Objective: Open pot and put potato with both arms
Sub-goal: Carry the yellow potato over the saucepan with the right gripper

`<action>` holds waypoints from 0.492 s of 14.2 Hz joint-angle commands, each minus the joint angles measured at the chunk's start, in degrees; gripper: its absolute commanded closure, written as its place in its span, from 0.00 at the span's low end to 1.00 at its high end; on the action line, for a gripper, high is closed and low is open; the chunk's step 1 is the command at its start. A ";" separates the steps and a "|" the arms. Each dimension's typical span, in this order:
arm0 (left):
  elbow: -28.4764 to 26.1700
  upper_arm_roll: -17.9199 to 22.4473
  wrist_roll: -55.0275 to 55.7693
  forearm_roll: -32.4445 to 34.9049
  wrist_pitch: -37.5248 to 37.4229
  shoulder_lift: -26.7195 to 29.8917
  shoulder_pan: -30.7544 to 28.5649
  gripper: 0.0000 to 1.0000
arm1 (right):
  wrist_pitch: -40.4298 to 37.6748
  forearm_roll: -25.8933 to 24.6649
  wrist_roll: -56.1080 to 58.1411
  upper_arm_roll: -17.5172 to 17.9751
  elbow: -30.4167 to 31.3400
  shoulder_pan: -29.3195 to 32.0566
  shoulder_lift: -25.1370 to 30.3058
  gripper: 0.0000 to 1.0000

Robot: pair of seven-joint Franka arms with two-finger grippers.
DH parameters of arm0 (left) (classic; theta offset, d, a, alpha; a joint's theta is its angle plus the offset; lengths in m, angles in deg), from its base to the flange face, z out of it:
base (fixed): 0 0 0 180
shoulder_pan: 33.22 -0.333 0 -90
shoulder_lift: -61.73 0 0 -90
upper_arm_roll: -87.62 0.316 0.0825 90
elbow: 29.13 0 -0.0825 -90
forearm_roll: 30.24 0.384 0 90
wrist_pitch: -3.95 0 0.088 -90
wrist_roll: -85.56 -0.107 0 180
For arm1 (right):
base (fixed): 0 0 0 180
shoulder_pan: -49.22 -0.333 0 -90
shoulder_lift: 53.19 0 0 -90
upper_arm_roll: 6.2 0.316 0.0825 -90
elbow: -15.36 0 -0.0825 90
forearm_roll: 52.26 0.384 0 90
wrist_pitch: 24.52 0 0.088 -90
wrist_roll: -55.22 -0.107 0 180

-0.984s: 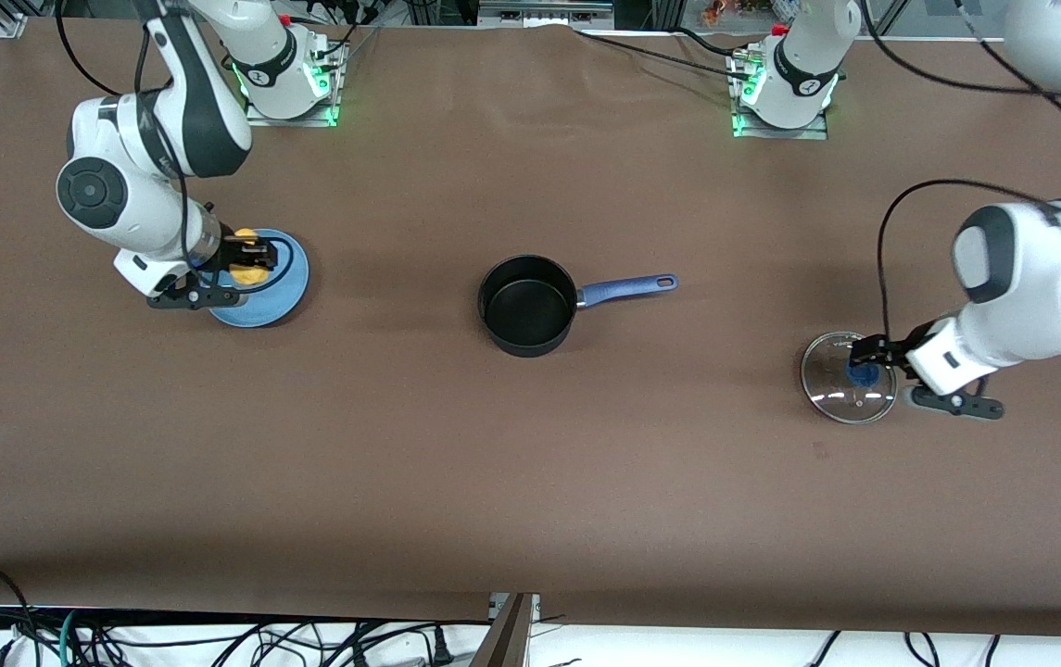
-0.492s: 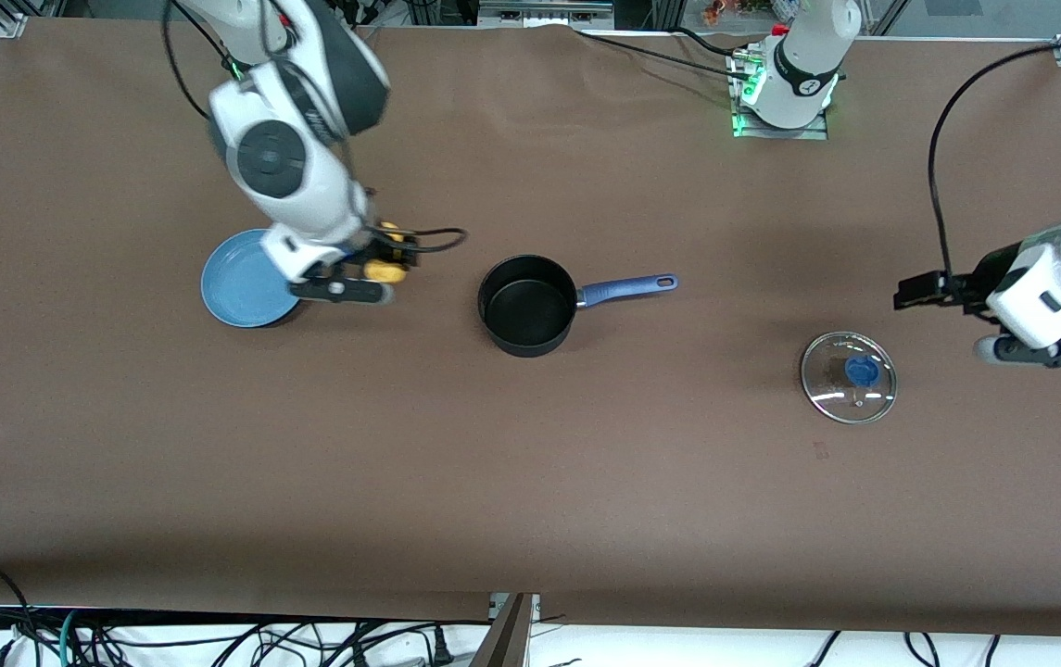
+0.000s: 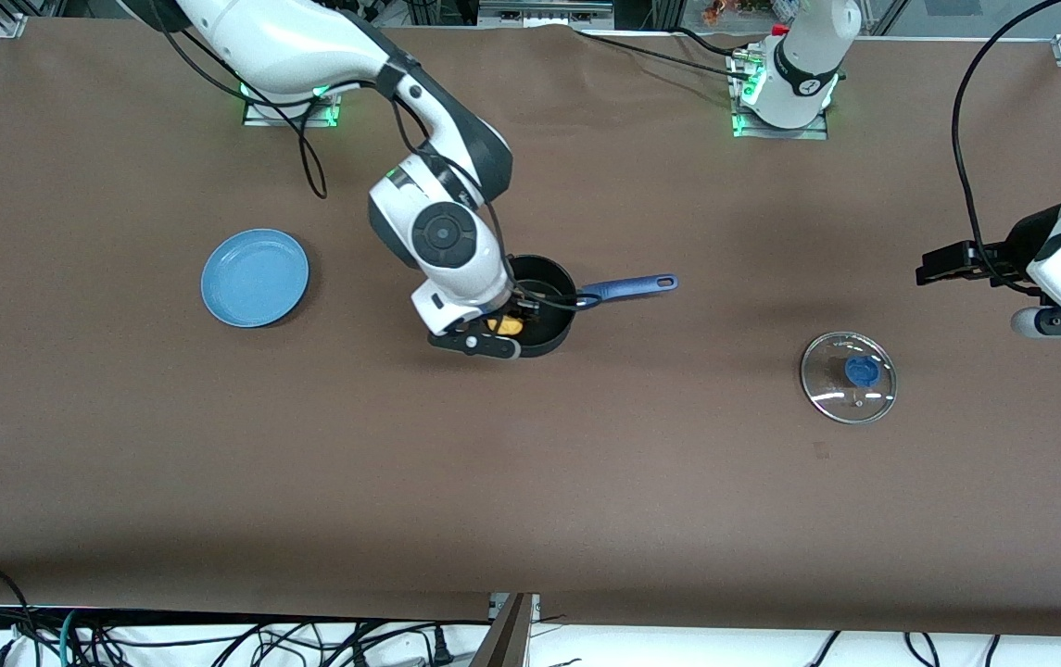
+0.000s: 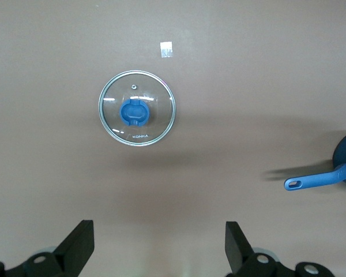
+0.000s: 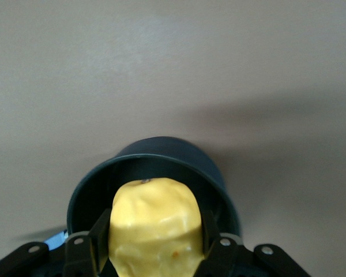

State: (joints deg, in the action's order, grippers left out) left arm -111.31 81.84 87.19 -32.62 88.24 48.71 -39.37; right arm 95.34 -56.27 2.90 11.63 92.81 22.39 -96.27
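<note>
My right gripper has the yellow potato. It will let go of it on the bottom of the black pot (image 3: 525,308) (image 5: 153,210), near its middle.
The black pot (image 3: 549,310) with its blue handle (image 3: 632,285) stands open at the table's middle. My right gripper (image 3: 510,324) is over the pot, shut on the yellow potato (image 3: 504,325). In the right wrist view the potato (image 5: 154,225) sits between the fingers (image 5: 99,234) above the pot's mouth (image 5: 155,158). My left gripper (image 3: 942,270) is open and empty, up over the table at the left arm's end. In the left wrist view its fingers (image 4: 81,239) stand wide apart, with the glass lid (image 4: 137,115) lying on the table.
The glass lid (image 3: 849,377) with a blue knob lies toward the left arm's end, nearer the front camera than the pot. The flat blue plate (image 3: 255,277) lies bare toward the right arm's end. The pot handle's tip (image 4: 311,182) shows in the left wrist view.
My right gripper lifted the potato off the blue plate and carried it over the pot. My left gripper rose away from the lid.
</note>
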 commanded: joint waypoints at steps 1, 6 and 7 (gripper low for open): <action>1.41 0.16 0.48 -1.05 -0.97 0.27 0.52 0.00 | 0.64 -2.31 -1.56 -0.96 -2.39 -2.52 -2.61 0.62; 1.32 0.33 1.00 -0.70 -0.97 1.15 0.95 0.00 | 2.92 -3.19 -2.70 -2.54 -2.13 -5.60 -5.43 0.62; 1.23 0.59 1.53 -0.70 -0.97 1.33 1.31 0.00 | 2.92 -3.62 -2.70 -2.72 -1.95 -6.04 -5.96 0.61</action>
State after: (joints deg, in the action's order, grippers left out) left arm -110.48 81.70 87.53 -32.62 88.24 49.14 -38.92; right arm 98.36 -58.28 1.57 9.70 92.49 17.87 -100.69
